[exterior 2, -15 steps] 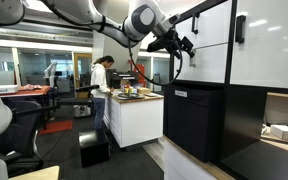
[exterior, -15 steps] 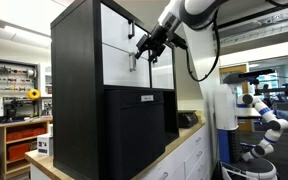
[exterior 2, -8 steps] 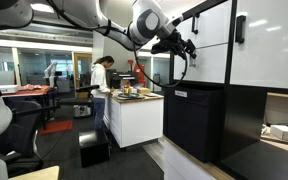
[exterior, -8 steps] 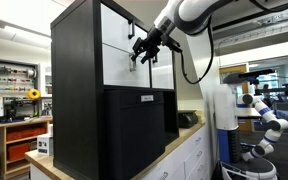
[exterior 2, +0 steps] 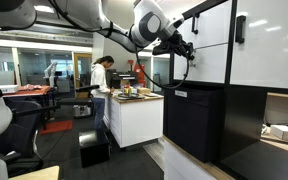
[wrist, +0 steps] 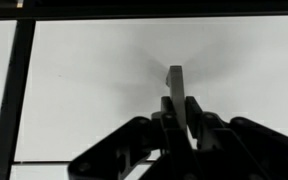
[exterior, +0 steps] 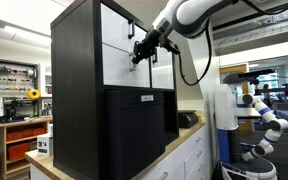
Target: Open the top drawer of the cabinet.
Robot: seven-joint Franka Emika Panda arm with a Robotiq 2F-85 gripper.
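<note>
The top drawer's handle, now upright against the white drawer front, will be let go by my gripper out in the air [exterior: 174,49] in front of the cabinet, high above the edge of the wooden counter.
The cabinet [exterior: 84,100] is tall and black with white fronts in its upper half, and it shows in both exterior views [exterior 2: 199,115]. The top drawer [exterior: 119,68] is the lower white front, just above the black section. In the wrist view its short grey bar handle [wrist: 175,78] stands upright against the white drawer front [wrist: 94,90]. My gripper [wrist: 180,105] is shut on this handle, one finger [wrist: 168,113] pressed to each side of the bar. From outside, the gripper [exterior: 140,50] [exterior 2: 180,44] is seen reaching the drawer front from the arm above.
A black box [exterior: 187,119] lies on the wooden counter beside the cabinet. A white robot arm [exterior: 264,112] stands farther back. A person [exterior 2: 102,75] works at a white counter [exterior 2: 134,112] behind my arm. Shelves [exterior: 14,75] line the far wall.
The jaws, wide open a second ago, have closed on the drawer's handle. The gripper has shifted slightly up and in toward the drawer front.
</note>
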